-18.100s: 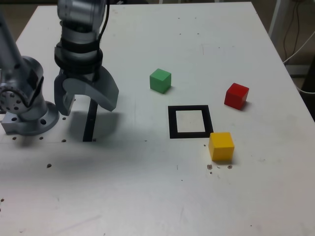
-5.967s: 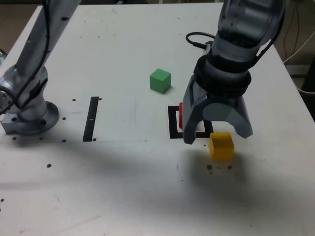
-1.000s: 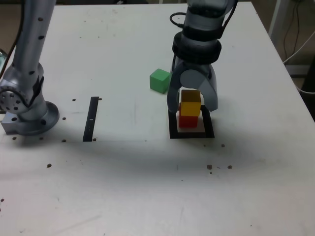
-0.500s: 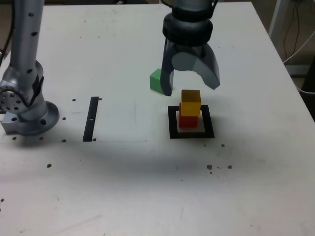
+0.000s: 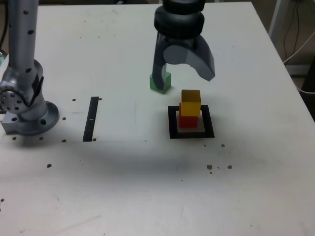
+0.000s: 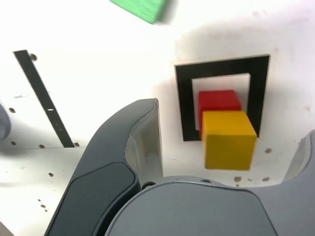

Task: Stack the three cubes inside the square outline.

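Note:
I need to next close my gripper around the sides of the green cube (image 5: 161, 84) (image 6: 145, 8) behind the black square outline, because the green cube is still off the stack.
The yellow cube (image 5: 190, 102) sits on the red cube (image 5: 188, 121) inside the black square outline (image 5: 173, 123). In the wrist view the yellow cube (image 6: 228, 138) covers most of the red cube (image 6: 218, 100), within the outline (image 6: 186, 103). The green cube (image 5: 164, 83) stands on the table behind the outline, partly hidden by a finger, and shows blurred in the wrist view (image 6: 140, 8). My gripper (image 5: 183, 73) hangs open above the table, behind and to the exterior view's left of the stack, holding nothing.
A thin black strip (image 5: 90, 118) lies on the white table at the exterior view's left, near the arm's grey base (image 5: 27, 110). Small dark specks dot the table (image 5: 147, 187) in front. Cables hang beyond the right edge.
The gripper has opened off the yellow cube, risen and drifted back toward the green cube. The yellow cube stays on the red one.

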